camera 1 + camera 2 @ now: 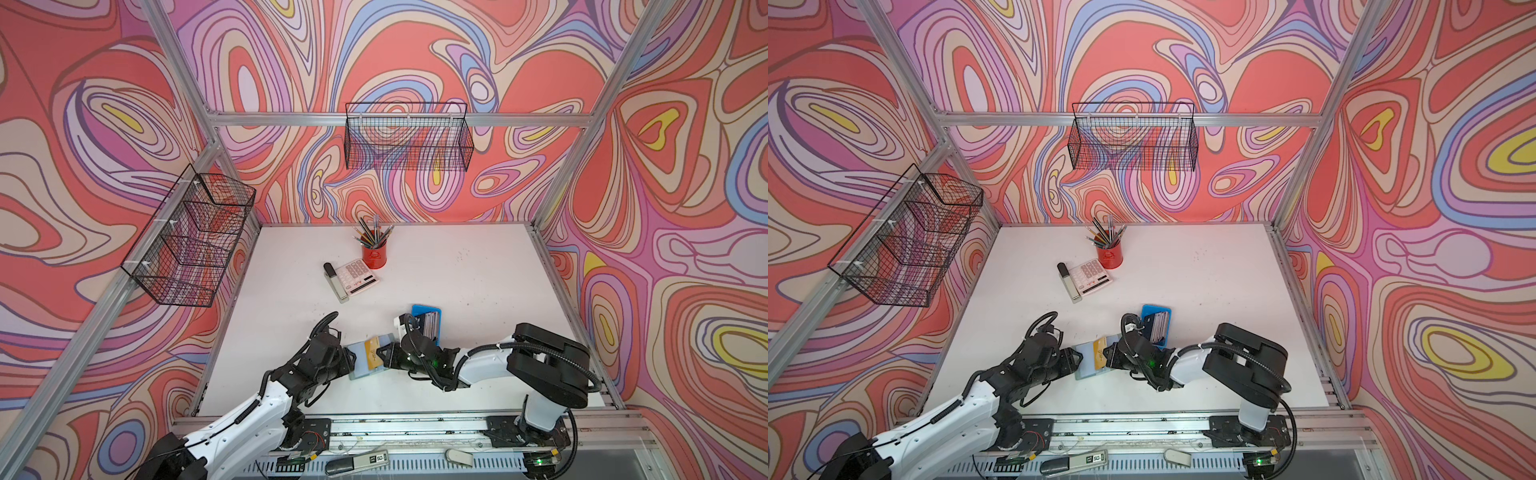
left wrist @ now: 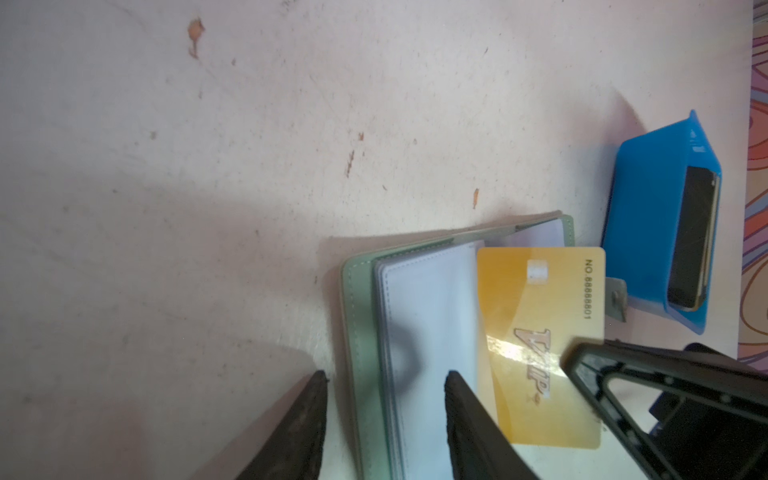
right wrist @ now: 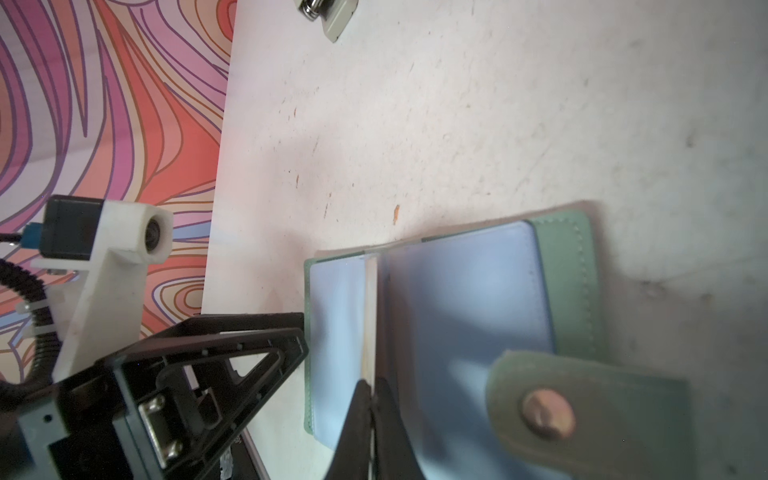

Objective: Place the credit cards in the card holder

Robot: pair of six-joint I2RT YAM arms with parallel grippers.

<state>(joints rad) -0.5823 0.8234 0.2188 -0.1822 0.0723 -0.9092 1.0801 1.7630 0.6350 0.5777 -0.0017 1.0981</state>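
Observation:
My right gripper has the gold credit card. Next, I should slide it into the card holder's clear sleeve (image 1: 363, 358) (image 3: 339, 345) next to my left gripper, and only then release it.
The sage-green card holder (image 1: 356, 358) (image 1: 1086, 362) lies open on the table between my two arms, its clear sleeves (image 2: 428, 299) facing up and its snap tab (image 3: 548, 411) toward the right arm. My right gripper (image 3: 372, 386) (image 1: 380, 353) is shut on a gold credit card (image 2: 540, 332) (image 3: 370, 316), held over the holder's middle. My left gripper (image 2: 384, 378) (image 1: 352, 360) stands open; one finger is over the sleeves, the other beside the holder's outer edge (image 2: 361, 311). More credit cards (image 1: 430, 326) (image 2: 694, 241) stand in the blue tray (image 1: 419, 309) (image 2: 648, 216).
A calculator (image 1: 357, 276), a stapler (image 1: 334, 280) and a red pencil cup (image 1: 374, 255) sit further back on the table. Wire baskets hang on the back wall (image 1: 409, 137) and the left wall (image 1: 191, 241). Small tools lie on the front rail (image 1: 357, 461).

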